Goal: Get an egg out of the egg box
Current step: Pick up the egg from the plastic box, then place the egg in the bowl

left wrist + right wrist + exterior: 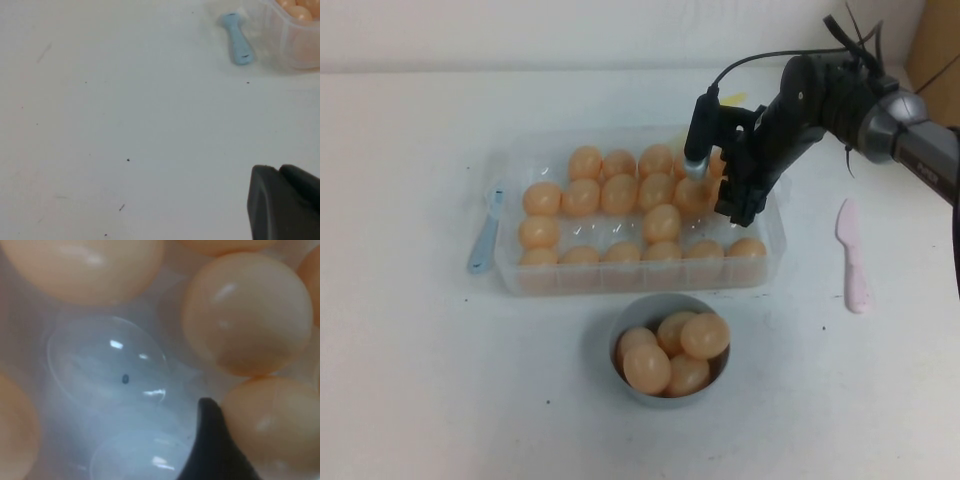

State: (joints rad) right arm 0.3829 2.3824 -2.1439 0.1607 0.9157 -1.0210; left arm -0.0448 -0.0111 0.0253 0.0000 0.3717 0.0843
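My right gripper needs to close on the sides of the end egg (pixel 719 190) (pixel 275 425) that is closest to the pink spatula, in front of the egg box's back row.
The egg box (pixel 640 277) is a clear tray at the table's middle, holding several peach-orange eggs. My right gripper (pixel 736 210) reaches down into its right end. In the right wrist view one dark finger (pixel 215 450) presses against the side of an egg (pixel 275 425), which sits low in the tray beside an empty dimple (pixel 105 365). The other finger is out of view. In the high view the arm hides that egg. My left gripper (pixel 281 172) hovers shut over bare table to the left of the egg box (pixel 295 45).
A small grey-blue bowl (pixel 670 298) with several eggs stands just in front of the box. A blue spatula (pixel 485 235) lies by the box's left end and also shows in the left wrist view (pixel 237 42). A pink spatula (pixel 853 255) lies to the right.
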